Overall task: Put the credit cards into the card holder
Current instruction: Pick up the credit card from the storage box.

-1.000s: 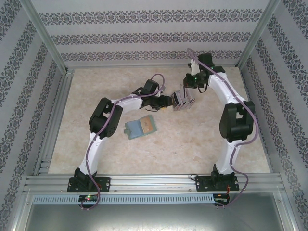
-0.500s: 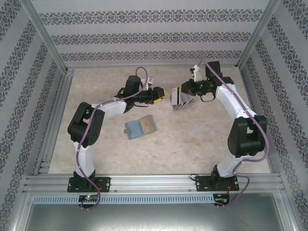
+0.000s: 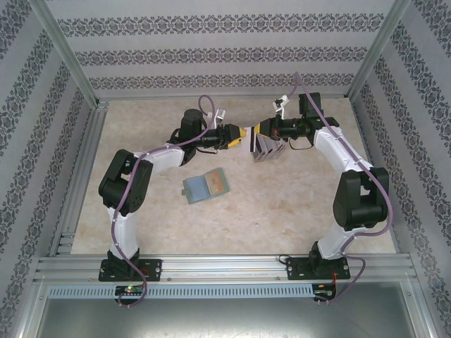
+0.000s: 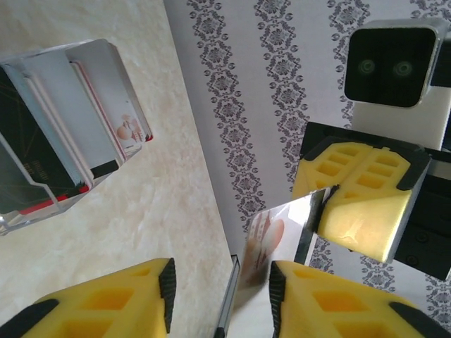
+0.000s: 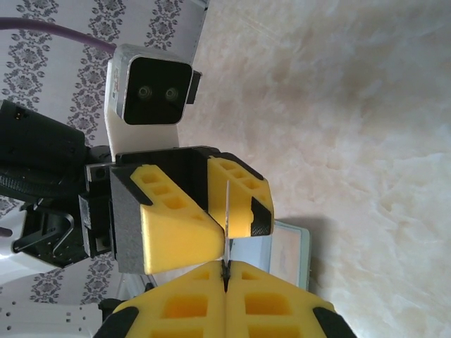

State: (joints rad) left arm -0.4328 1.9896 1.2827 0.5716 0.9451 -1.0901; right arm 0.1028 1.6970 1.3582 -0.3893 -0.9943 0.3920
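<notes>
I will hold the credit card's loose end with my left gripper, as my right gripper pinches the card near a corner, while my right gripper takes the black edge's middle point(image 3: 252, 140).
My right gripper point(image 5: 225, 271) is shut on one edge of a thin credit card point(image 5: 227, 208), seen edge-on, and holds it in the air above the table. My left gripper point(image 4: 222, 282) faces it with its jaws open on either side of the card's free end point(image 4: 271, 243), which lies close to one pad. In the top view the two grippers point(image 3: 239, 136) point(image 3: 255, 131) meet tip to tip at the back middle. The sage-green card holder point(image 3: 206, 185) lies open and flat on the table, nearer the front; it also shows below the fingers point(image 5: 290, 255).
A clear upright slotted rack point(image 3: 265, 146) with more cards in it point(image 4: 67, 151) stands just below and right of the meeting grippers. Patterned walls and metal frame posts close in the table on three sides.
The left arm has risen until its gripper meets the right one. Its jaws have narrowed around the card. The right gripper has shifted slightly left with the card.
</notes>
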